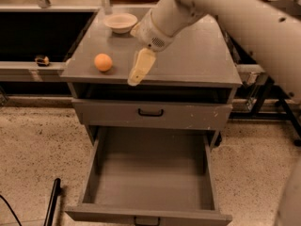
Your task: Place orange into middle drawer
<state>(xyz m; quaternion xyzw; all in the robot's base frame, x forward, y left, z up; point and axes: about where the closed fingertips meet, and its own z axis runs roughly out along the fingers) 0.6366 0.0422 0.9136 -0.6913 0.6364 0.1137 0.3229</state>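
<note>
I will move to the orange on the grey cabinet top next and close my gripper around the orange's middle (103,62).
The orange (103,62) sits on the grey cabinet top (197,55) near its front left corner. My gripper (136,77) hangs from the white arm over the front edge of the top, a short way right of the orange and apart from it. The middle drawer (149,173) is pulled out wide below, with a bare grey floor and a dark handle on its front edge. Nothing is in the gripper.
A shallow cream-white bowl (121,22) stands at the back left of the top. A shut drawer front with a black handle (150,112) lies above the open drawer. A dark rod (51,202) lies on the speckled floor at left. A small dark object (42,60) rests on the left shelf.
</note>
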